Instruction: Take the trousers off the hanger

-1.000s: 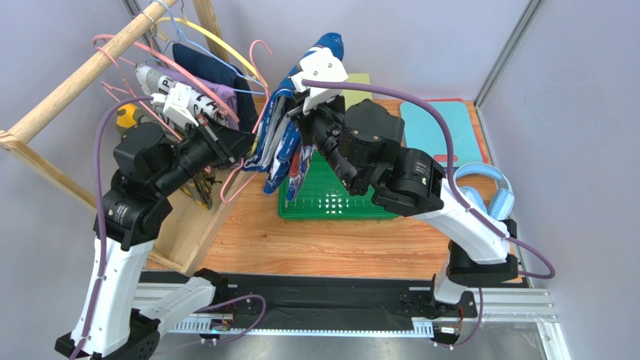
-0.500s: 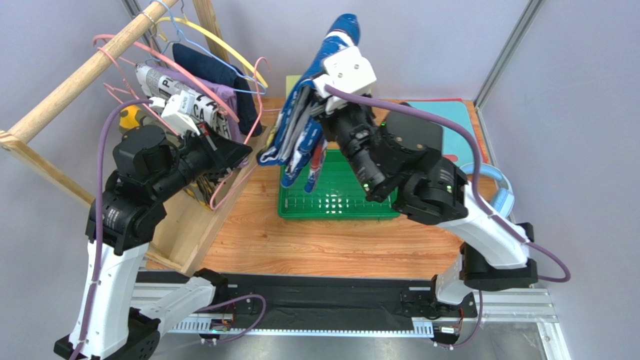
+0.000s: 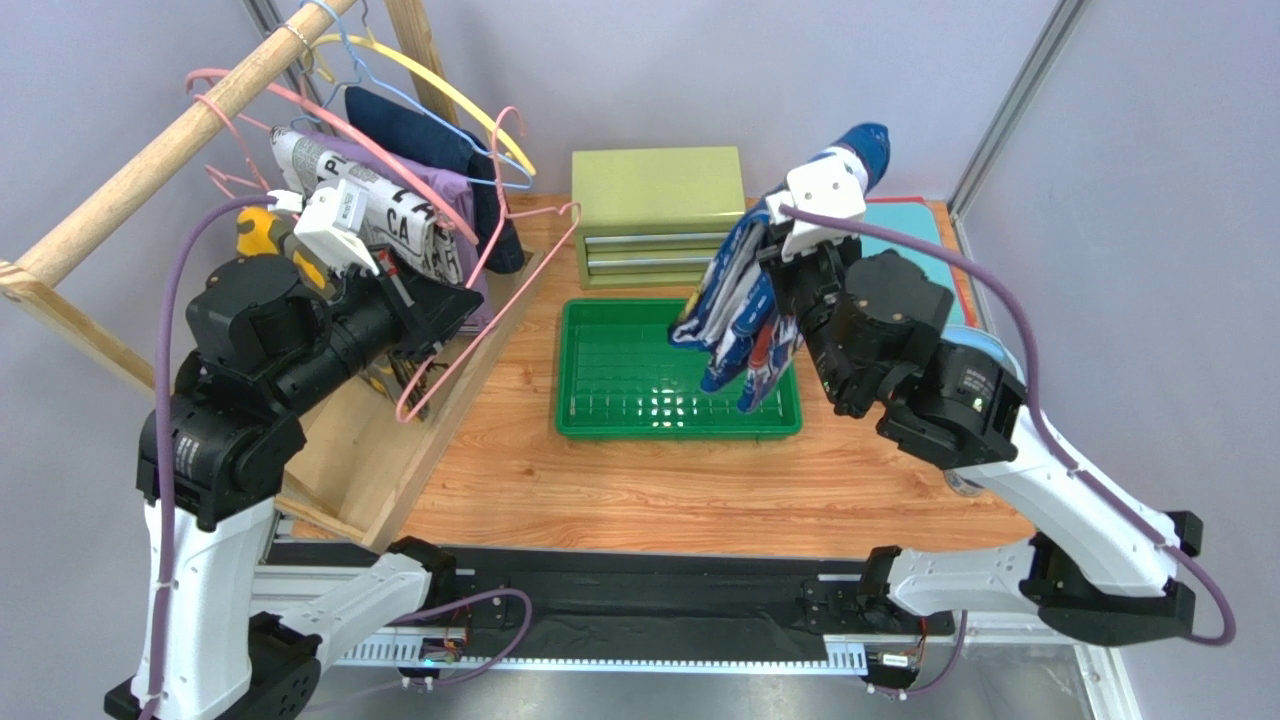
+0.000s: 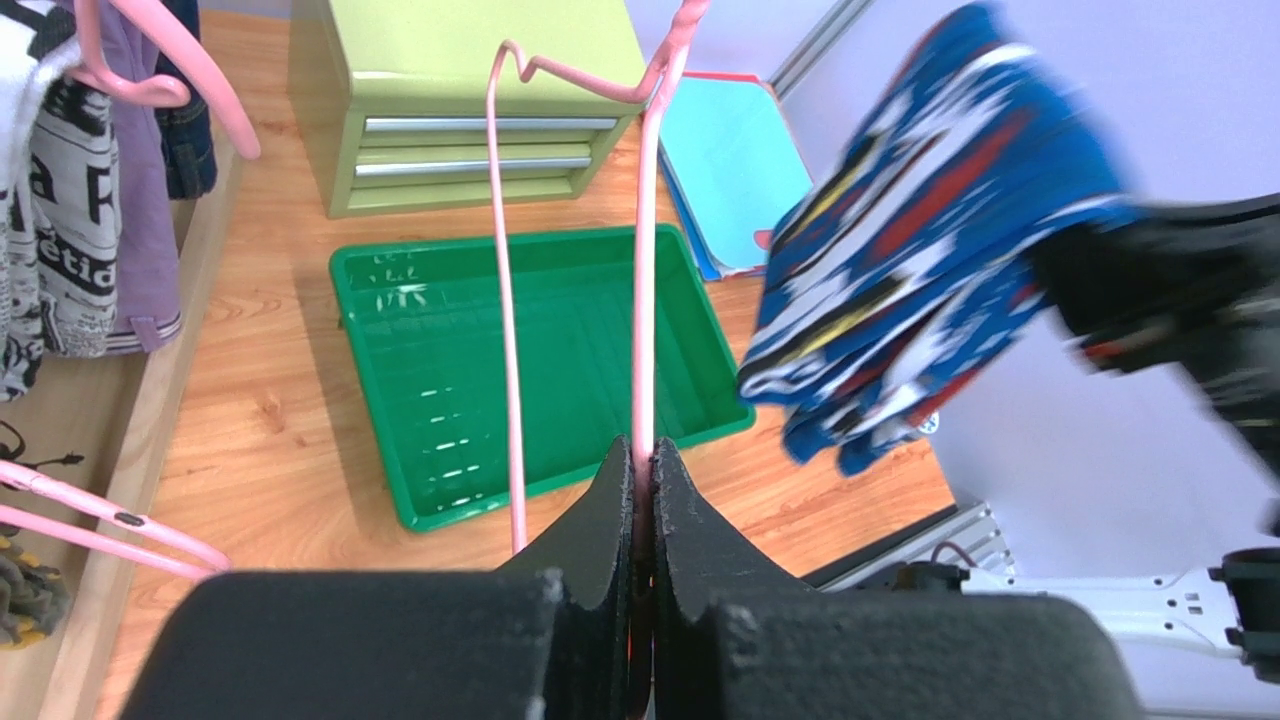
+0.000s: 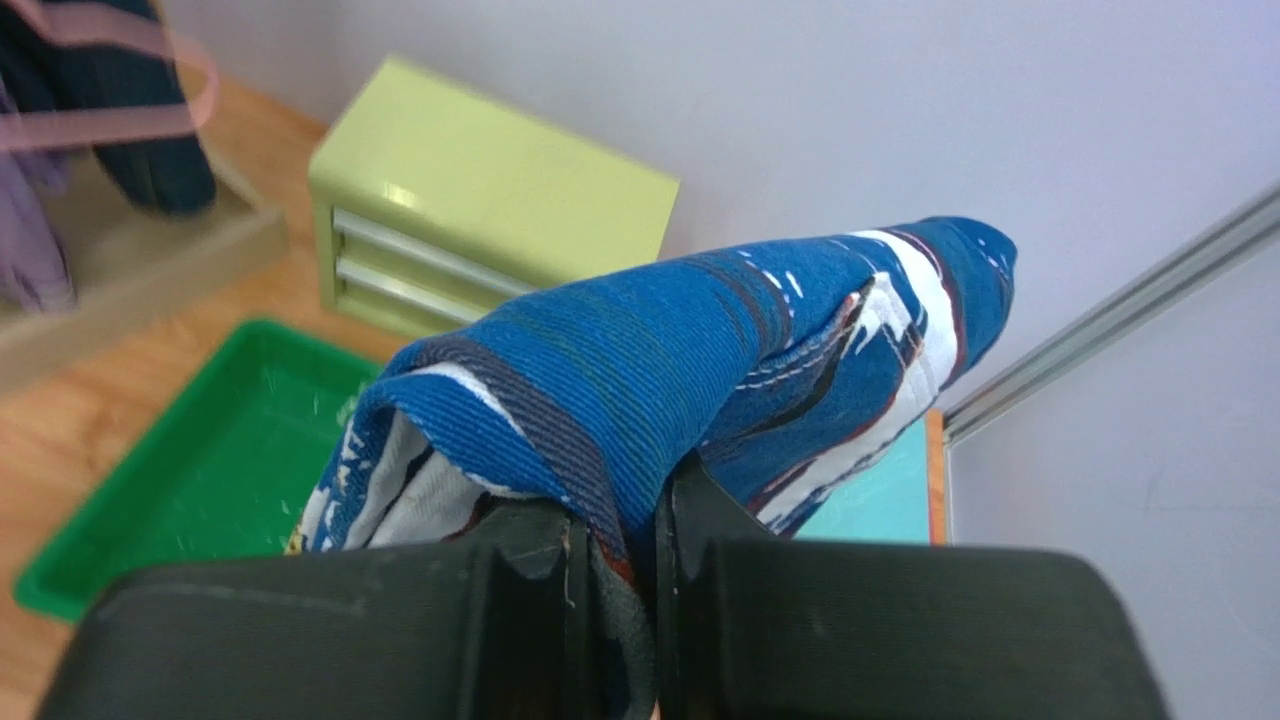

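Note:
My right gripper is going to put the trousers down in the green tray [image 3: 655, 348] [image 5: 368, 503], just in front of the olive drawer box.
The trousers [image 3: 747, 308] are blue with a white, navy and red print. They hang folded from my right gripper [image 3: 784, 255], free of the hanger, above the right part of the green tray [image 3: 601, 405]. In the right wrist view the right gripper [image 5: 643, 518] is shut on the trousers [image 5: 706, 368]. My left gripper [image 3: 439, 300] is shut on the bare pink wire hanger [image 3: 496, 308], held at the left over the edge of the rack's wooden base. In the left wrist view the left gripper [image 4: 642, 462] pinches one wire of the hanger [image 4: 649, 255], and the trousers [image 4: 917, 255] show at the right.
A wooden rail [image 3: 166, 143] at the left carries yellow, light blue and pink hangers and dark and newspaper-print garments [image 3: 406, 158]. An olive drawer box [image 3: 658, 210] stands behind the tray. A teal mat [image 3: 887, 248] and blue headphones [image 3: 984, 383] lie at the right.
My right gripper has carried the trousers rightward, off the hanger, to above the tray's right side. My left gripper has drawn the now-bare hanger back to the left.

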Robot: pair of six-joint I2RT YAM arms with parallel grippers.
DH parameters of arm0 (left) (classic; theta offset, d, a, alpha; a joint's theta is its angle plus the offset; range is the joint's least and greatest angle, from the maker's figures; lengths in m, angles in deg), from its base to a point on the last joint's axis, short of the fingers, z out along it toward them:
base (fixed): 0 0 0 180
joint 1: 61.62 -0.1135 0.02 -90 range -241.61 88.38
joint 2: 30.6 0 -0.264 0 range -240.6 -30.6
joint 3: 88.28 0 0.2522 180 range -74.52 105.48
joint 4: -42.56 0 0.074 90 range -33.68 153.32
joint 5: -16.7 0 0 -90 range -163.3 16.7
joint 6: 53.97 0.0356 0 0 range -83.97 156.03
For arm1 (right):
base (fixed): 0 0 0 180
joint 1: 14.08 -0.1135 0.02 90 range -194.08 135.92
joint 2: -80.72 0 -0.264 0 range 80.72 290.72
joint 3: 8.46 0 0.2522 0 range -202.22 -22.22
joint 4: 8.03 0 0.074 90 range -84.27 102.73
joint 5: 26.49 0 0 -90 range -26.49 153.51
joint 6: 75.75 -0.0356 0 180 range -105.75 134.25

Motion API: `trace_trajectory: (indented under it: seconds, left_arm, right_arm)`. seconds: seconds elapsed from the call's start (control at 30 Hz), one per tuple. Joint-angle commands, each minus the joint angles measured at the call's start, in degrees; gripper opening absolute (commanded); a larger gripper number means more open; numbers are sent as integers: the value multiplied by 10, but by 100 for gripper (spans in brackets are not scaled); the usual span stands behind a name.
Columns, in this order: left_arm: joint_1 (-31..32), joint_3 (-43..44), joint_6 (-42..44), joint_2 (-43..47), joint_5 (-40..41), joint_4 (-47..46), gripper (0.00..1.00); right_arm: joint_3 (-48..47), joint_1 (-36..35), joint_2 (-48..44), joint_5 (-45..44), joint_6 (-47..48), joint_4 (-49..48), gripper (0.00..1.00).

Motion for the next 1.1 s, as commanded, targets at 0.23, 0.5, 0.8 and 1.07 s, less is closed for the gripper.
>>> trace_trajectory:
  seconds: [0.23, 0.5, 0.8, 1.07]
  left_arm:
    - [0, 45, 13, -10, -19, 5, 0]
    - [0, 48, 8, -12, -40, -2, 0]
    - [0, 61, 14, -5, -41, 12, 0]
    - [0, 91, 29, -4, -28, 44, 0]
  right_arm:
    - [299, 196, -156, 319, 22, -227, 0]
    - [315, 271, -142, 325, 64, -276, 0]
    - [285, 318, -82, 340, 190, -292, 0]
    - [307, 318, -37, 321, 258, -383, 0]
